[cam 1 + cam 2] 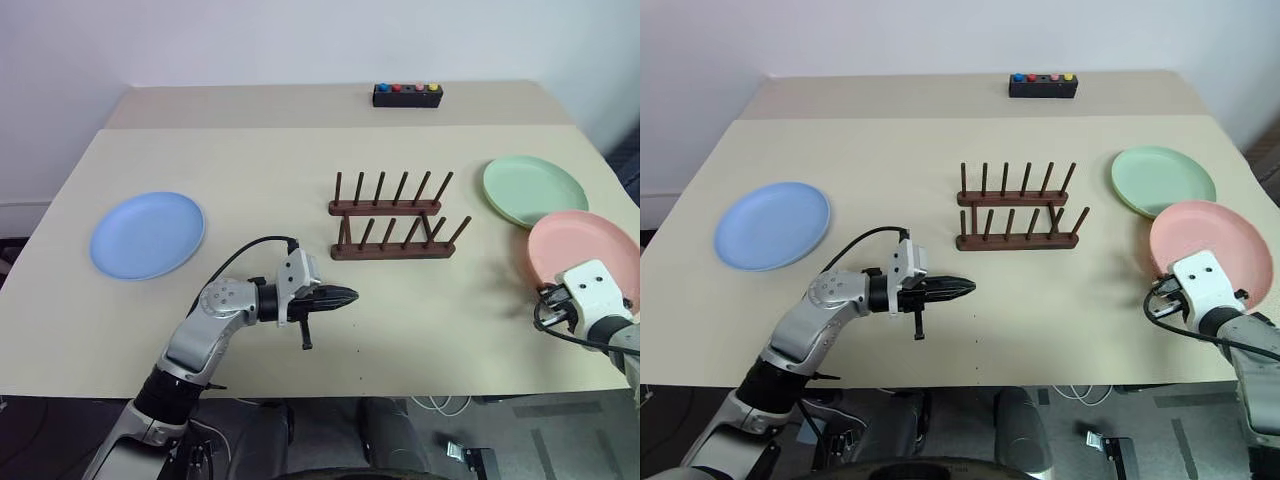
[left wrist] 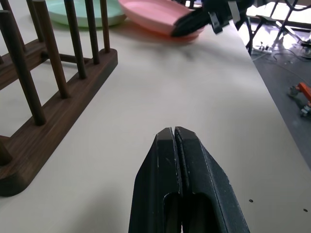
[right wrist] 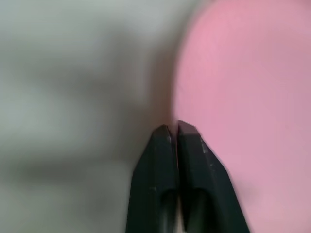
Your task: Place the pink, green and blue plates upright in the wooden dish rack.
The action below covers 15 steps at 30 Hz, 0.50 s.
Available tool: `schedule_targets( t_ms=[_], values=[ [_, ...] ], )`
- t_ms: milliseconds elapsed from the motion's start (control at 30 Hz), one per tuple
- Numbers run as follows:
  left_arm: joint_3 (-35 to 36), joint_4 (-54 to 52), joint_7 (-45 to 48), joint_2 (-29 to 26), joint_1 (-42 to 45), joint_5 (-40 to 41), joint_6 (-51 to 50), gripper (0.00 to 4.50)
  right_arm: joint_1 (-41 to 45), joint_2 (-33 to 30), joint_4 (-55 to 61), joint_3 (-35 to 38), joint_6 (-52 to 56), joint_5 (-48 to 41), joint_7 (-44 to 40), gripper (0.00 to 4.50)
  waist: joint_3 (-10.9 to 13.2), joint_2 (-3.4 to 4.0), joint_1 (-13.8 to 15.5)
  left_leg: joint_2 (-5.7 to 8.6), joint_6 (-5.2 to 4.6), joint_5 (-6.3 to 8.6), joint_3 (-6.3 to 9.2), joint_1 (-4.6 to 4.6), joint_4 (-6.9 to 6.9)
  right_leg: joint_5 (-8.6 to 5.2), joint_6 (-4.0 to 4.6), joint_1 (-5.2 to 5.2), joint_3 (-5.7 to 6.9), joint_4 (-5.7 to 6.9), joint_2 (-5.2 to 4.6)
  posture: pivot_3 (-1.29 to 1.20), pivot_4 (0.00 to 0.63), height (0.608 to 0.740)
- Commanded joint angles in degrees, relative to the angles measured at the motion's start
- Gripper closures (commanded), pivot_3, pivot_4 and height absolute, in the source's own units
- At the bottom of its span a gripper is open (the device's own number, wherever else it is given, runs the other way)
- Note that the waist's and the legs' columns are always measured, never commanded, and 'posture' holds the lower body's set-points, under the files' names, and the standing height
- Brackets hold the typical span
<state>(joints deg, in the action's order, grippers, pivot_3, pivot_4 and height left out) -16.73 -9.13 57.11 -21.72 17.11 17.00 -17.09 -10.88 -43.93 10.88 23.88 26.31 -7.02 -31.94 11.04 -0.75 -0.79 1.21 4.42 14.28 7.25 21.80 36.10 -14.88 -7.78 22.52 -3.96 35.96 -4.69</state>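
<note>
The pink plate will go down upright from my right gripper into the rack's end slot [image 1: 446, 234] nearest the green plate.
The pink plate [image 1: 578, 238] is held tilted just above the table's right edge, partly overlapping the green plate [image 1: 533, 188] behind it. My right gripper [image 3: 177, 127] is shut on the pink plate's near rim, and its fingers [image 2: 187, 24] also show against that rim in the left wrist view. The blue plate [image 1: 147, 234] lies flat at the left. The wooden dish rack [image 1: 390, 215] stands at the table's middle with nothing in it. My left gripper [image 1: 350, 295] hovers shut and holding nothing in front of the rack, pointing right.
A small black box with coloured buttons [image 1: 407, 94] sits at the back of the table. The table's right edge [image 1: 612, 165] runs close past the green and pink plates. Bare tabletop lies between the rack and the blue plate.
</note>
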Motion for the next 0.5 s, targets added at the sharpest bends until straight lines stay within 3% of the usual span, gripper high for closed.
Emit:
schedule_targets(
  t_ms=[33,367,500],
  values=[
    [-0.06,-1.28,0.02,0.36,-0.11,0.79,0.44,4.5,-1.07,-0.45,2.53,1.5,0.45,0.27,0.2,4.45,0.0,0.02,0.0,0.0,0.0,0.0,0.0,0.01,0.0,0.0,0.0,0.0,0.0,-0.01,0.0,0.0,0.15,0.74],
    [0.04,0.73,0.07,0.88,0.43,0.05,2.5,4.5,-6.01,-5.8,17.0,8.96,-1.06,0.49,-5.0,4.45,-0.02,0.07,-0.09,0.0,0.0,0.0,0.0,0.18,0.03,0.0,-0.01,0.17,0.0,0.0,0.01,0.0,0.15,0.74],
    [-0.19,2.55,0.09,1.36,0.94,-0.54,4.33,4.5,4.12,-8.24,20.29,13.17,1.22,-8.15,-7.4,4.45,0.02,0.04,-0.34,0.0,0.0,0.0,-0.01,0.25,0.08,0.01,-0.01,0.21,0.0,-0.01,0.0,0.0,0.15,0.74]
  ],
)
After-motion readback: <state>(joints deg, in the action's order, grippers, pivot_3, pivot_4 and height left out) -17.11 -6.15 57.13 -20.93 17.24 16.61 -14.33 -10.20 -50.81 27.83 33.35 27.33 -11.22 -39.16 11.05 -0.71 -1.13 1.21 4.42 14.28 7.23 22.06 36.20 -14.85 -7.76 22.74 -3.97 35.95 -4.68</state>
